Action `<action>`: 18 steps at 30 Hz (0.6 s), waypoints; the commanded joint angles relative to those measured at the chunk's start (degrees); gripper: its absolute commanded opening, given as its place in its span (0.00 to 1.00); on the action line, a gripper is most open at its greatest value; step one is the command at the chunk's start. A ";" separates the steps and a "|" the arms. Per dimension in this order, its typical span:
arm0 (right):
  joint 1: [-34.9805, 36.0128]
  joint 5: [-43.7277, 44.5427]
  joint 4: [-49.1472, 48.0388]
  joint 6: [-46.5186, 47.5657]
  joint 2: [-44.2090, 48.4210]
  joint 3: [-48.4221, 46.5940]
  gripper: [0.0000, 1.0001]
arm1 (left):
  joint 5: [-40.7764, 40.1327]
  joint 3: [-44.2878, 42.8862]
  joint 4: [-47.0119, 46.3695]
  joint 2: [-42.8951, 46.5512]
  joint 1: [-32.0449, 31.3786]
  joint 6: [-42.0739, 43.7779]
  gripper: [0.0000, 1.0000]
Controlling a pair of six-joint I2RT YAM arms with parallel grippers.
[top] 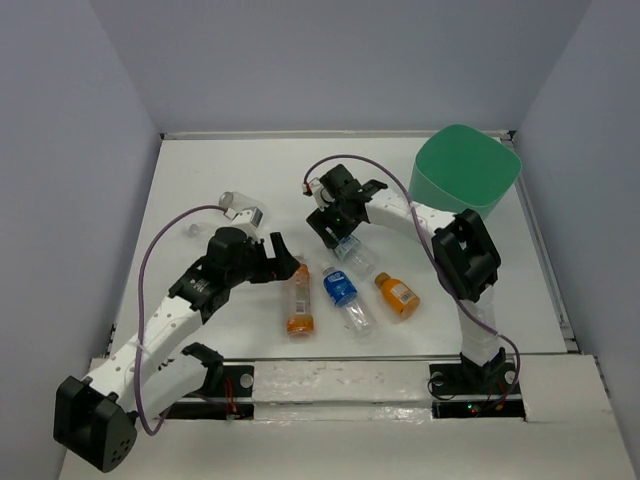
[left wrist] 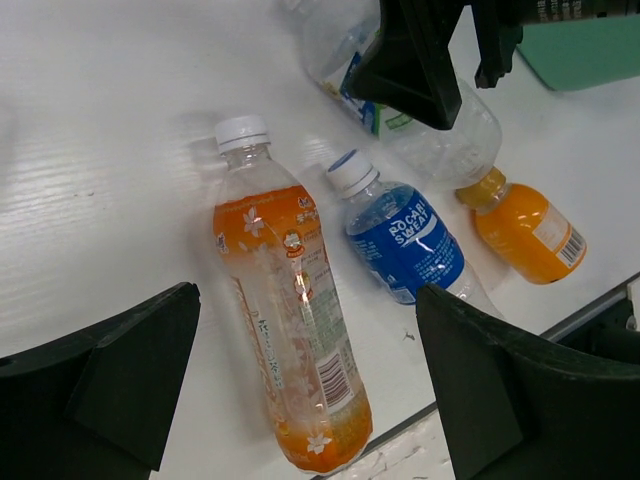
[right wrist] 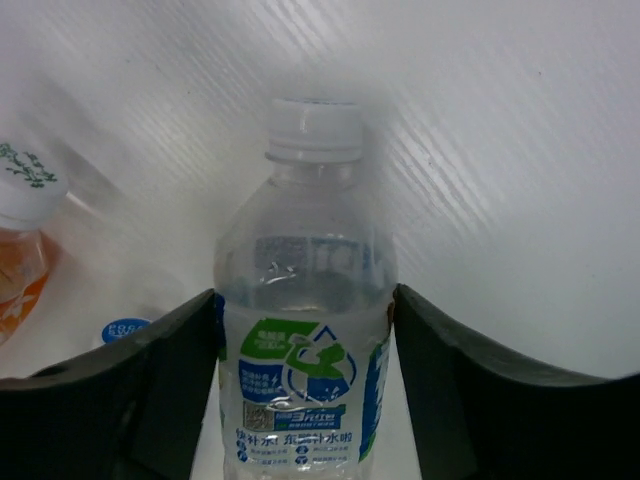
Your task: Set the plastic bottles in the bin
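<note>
The tall orange bottle has an upper orange label band (top: 301,271) (left wrist: 268,228) near its white cap. I need to bring my left gripper to that band and close it there.
A tall orange bottle (top: 298,300) lies on the table, and my left gripper (top: 285,262) hangs open over it with a finger on each side, clear of it (left wrist: 290,330). To its right lie a blue-labelled bottle (top: 340,288) and a stubby orange bottle (top: 398,295). My right gripper (right wrist: 305,400) sits low over a clear bottle with a white cap and green-blue label (right wrist: 310,330), both fingers against its sides as it rests on the table. A crumpled clear bottle (top: 240,210) lies at the back left. The mint-green bin (top: 465,170) stands at the back right.
Grey walls close the table in on the left, the back and the right. The right arm (top: 465,255) reaches across in front of the bin. In the left wrist view the right gripper (left wrist: 430,60) sits just beyond the blue-labelled bottle (left wrist: 400,235).
</note>
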State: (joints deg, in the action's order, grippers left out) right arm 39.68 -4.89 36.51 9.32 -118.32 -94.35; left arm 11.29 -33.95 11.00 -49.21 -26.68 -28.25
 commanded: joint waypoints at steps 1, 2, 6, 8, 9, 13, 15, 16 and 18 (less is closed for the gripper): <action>-0.13 2.34 -0.82 0.96 0.63 -3.83 0.62 | -9.08 -1.20 1.21 -0.80 -4.60 -3.55 0.99; -0.13 2.77 -1.18 0.96 0.90 -3.92 0.58 | -10.05 -0.77 1.04 -1.32 -5.92 -4.26 0.99; -0.13 4.44 -1.88 0.09 4.06 -4.79 0.45 | -15.49 -0.32 0.07 -3.43 -7.95 -6.11 0.99; -0.13 4.53 -2.15 -0.18 6.16 -5.50 0.43 | -15.77 -0.32 -0.63 -5.01 -8.04 -6.38 0.99; -0.13 4.53 -2.23 -0.96 8.87 -5.85 0.41 | -15.77 -0.41 -1.33 -5.63 -8.04 -6.64 0.99; -0.13 9.62 -5.48 -3.25 18.02 -6.90 0.37 | -16.21 -0.06 -4.49 -9.05 -8.56 -7.17 0.99; -0.13 13.57 -9.16 -4.39 24.61 -6.90 0.37 | -16.13 -0.06 -6.52 -12.13 -8.83 -7.43 0.99; -0.13 14.98 -10.57 -4.57 26.81 -6.82 0.37 | -15.43 -0.15 -7.31 -13.27 -8.92 -7.52 0.99; -0.66 19.62 -14.95 -4.84 33.11 -5.94 0.37 | -14.54 -0.58 -9.33 -16.17 -8.92 -7.70 0.99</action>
State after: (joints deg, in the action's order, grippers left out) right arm 39.59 5.23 33.28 6.48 -98.17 -96.79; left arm -3.16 -33.95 7.27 -61.98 -35.14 -35.03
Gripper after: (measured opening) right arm 0.644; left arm 0.989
